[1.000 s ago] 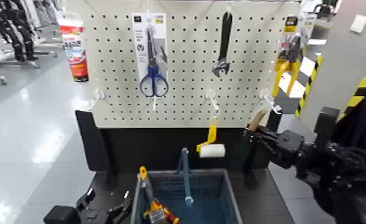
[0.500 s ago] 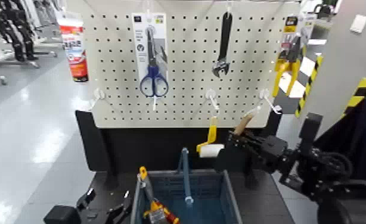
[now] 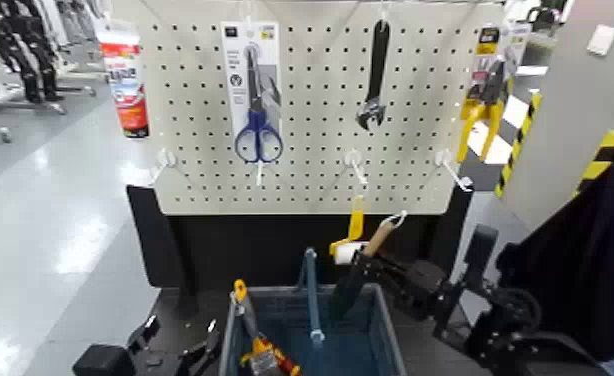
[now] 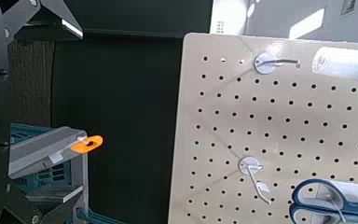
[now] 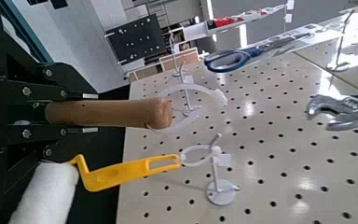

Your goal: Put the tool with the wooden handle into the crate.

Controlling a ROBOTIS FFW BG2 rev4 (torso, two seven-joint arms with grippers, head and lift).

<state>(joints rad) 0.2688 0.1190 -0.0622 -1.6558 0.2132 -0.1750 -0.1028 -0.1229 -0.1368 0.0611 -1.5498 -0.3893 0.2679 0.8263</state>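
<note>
The tool with the wooden handle is to go in the crate. My right gripper will put it there, across the bar handle from the yellow tools (image 3: 343, 352).
My right gripper (image 3: 367, 268) is shut on the tool with the wooden handle (image 3: 378, 238). The tan handle slants up toward the pegboard, and the dark blade (image 3: 348, 291) points down over the right side of the crate (image 3: 383, 322). In the right wrist view the wooden handle (image 5: 104, 113) sticks out from the right gripper (image 5: 26, 112). The crate is blue-grey with lattice walls and a blue bar handle (image 3: 311, 295), and stands low in the middle of the head view. My left gripper (image 3: 176, 345) is parked open at the crate's left.
The pegboard (image 3: 311, 150) carries packed scissors (image 3: 254, 100), a black wrench (image 3: 374, 80), yellow pliers (image 3: 486, 95) and a yellow-handled paint roller (image 3: 353, 238) just behind the held tool. Bare hooks (image 3: 451, 168) stick out. Yellow and red tools (image 3: 256, 348) lie in the crate.
My right arm has swung left and down from the pegboard's right hook, carrying the wooden-handled tool. Its blade now hangs over the crate's right side. The left arm has not moved.
</note>
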